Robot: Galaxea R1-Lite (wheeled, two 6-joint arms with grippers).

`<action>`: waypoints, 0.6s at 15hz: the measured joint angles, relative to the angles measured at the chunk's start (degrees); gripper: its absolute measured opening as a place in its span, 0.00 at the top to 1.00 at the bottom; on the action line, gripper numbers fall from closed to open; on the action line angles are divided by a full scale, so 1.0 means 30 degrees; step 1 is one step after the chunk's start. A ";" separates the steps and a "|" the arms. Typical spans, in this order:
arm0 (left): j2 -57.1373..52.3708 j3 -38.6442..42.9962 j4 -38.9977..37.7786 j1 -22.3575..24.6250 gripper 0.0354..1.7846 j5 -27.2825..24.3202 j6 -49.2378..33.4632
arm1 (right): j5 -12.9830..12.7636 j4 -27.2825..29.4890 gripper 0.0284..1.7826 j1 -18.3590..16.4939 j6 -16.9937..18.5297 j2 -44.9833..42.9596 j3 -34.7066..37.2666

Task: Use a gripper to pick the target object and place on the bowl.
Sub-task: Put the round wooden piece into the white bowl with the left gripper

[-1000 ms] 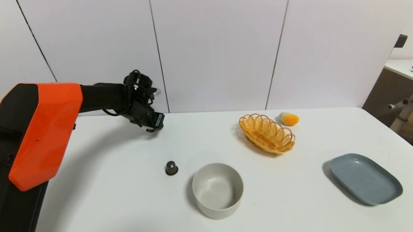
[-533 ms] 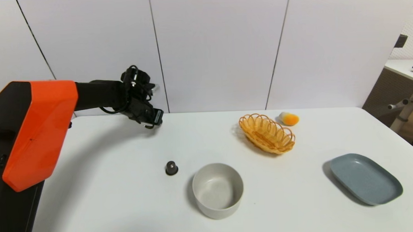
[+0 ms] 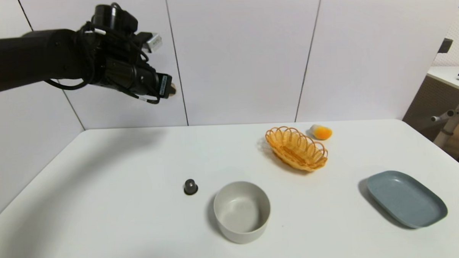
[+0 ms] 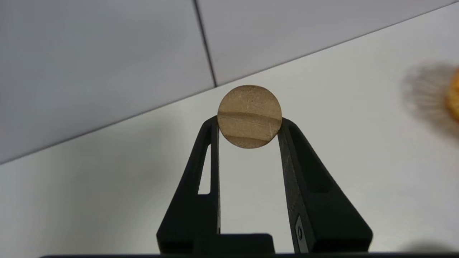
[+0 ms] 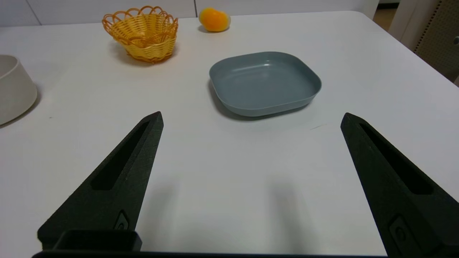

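Observation:
The robot's left gripper needs to let go of the tan wooden block on the inside bottom of the empty beige-grey bowl (image 3: 244,218).
My left gripper (image 3: 170,88) is raised high above the table's far left side, in front of the wall. It is shut on the tan wooden block (image 4: 249,116), whose round grooved end shows between the fingertips in the left wrist view; only its tip (image 3: 172,89) shows in the head view. The beige-grey bowl (image 3: 242,211) stands empty near the table's front middle, well below and to the right of the gripper; its edge also shows in the right wrist view (image 5: 12,89). My right gripper (image 5: 251,118) is open and empty, low over the table near the blue-grey plate.
A small dark grey cone (image 3: 190,186) stands just left of the bowl. An orange woven basket (image 3: 296,148) and an orange-and-white rounded object (image 3: 321,132) are at the back right. A blue-grey plate (image 3: 406,198) lies at the front right.
My left gripper has lifted sharply upward from the table's far left with the wooden block held in it. The things on the table have not moved.

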 joint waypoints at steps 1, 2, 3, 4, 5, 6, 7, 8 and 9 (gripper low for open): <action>-0.0809 0.0337 -0.0008 -0.0679 0.73 -0.0016 -0.0093 | 0.0000 0.0000 0.04 0.0000 0.0004 0.0000 0.0000; -0.1589 0.0906 -0.0016 -0.1426 0.73 -0.0008 -0.0183 | -0.0004 0.0000 0.04 -0.0008 0.0000 0.0000 0.0000; -0.2349 0.1751 -0.0073 -0.2288 0.73 0.0012 -0.0260 | 0.0000 0.0000 0.04 -0.0008 0.0000 0.0000 0.0000; -0.2950 0.2617 -0.0219 -0.3133 0.73 0.0020 -0.0297 | 0.0000 0.0000 0.04 -0.0008 0.0000 0.0000 0.0000; -0.3442 0.3478 -0.0459 -0.3950 0.73 0.0020 -0.0305 | -0.0028 0.0000 0.04 -0.0008 0.0000 0.0000 0.0000; -0.3868 0.4502 -0.0833 -0.4787 0.73 0.0028 -0.0321 | -0.0004 0.0000 0.04 -0.0008 -0.0008 0.0000 0.0000; -0.4133 0.5364 -0.1182 -0.5368 0.73 0.0020 -0.0325 | -0.0004 0.0000 0.04 -0.0008 -0.0008 0.0000 0.0000; -0.4372 0.6355 -0.1625 -0.5982 0.73 0.0028 -0.0358 | 0.0000 -0.0004 0.04 -0.0008 0.0000 0.0000 0.0000; -0.4531 0.7266 -0.2040 -0.6498 0.73 0.0028 -0.0349 | -0.0004 0.0000 0.04 0.0000 0.0000 0.0000 0.0000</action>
